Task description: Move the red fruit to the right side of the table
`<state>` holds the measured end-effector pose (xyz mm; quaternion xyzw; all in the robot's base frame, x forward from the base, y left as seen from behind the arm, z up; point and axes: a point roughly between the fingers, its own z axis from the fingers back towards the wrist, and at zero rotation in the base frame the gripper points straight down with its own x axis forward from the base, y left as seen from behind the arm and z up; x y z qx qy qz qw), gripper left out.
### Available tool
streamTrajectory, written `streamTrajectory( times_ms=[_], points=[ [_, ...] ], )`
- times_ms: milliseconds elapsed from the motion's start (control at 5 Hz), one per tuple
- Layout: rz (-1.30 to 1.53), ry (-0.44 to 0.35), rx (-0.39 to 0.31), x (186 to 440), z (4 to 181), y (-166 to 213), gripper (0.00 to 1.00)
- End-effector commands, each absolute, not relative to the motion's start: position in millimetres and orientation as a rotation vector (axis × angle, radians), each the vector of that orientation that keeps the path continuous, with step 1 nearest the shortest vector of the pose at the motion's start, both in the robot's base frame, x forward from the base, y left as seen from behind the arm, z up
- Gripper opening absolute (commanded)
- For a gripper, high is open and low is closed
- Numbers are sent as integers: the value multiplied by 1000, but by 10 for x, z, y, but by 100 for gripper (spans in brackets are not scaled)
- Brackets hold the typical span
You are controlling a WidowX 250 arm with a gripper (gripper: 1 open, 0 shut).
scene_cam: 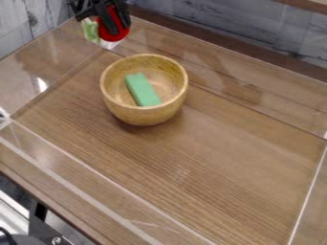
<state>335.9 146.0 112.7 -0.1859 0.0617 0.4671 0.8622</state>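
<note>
I will set the red fruit from my gripper on the open bare wood (234,141) beside the wooden bowl, just past its front rim. The fruit now hangs behind the bowl.
The red fruit (114,21), small and round with a green leafy end (90,30), hangs in the air at the top left of the camera view, above the far left part of the table (217,163). My gripper (107,23) is shut on it, with black fingers (87,10) on both sides. Most of the arm is cut off by the top edge of the picture. The fruit is off the wood, behind and left of the wooden bowl.
A wooden bowl (118,111) stands left of the middle with a flat green block (141,90) inside. Low clear acrylic walls (304,203) run around the tabletop. Bare wood stretches to the right of the bowl and toward the front.
</note>
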Motion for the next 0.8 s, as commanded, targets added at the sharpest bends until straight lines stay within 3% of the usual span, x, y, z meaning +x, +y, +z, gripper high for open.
streamTrajectory(
  times_ms=[0, 200, 600],
  points=[
    [887, 60, -402, 3316, 1462, 1334, 0],
    [788, 83, -411, 3240, 1494, 1187, 0],
    [679, 113, -427, 3362, 1542, 619, 0]
  ],
)
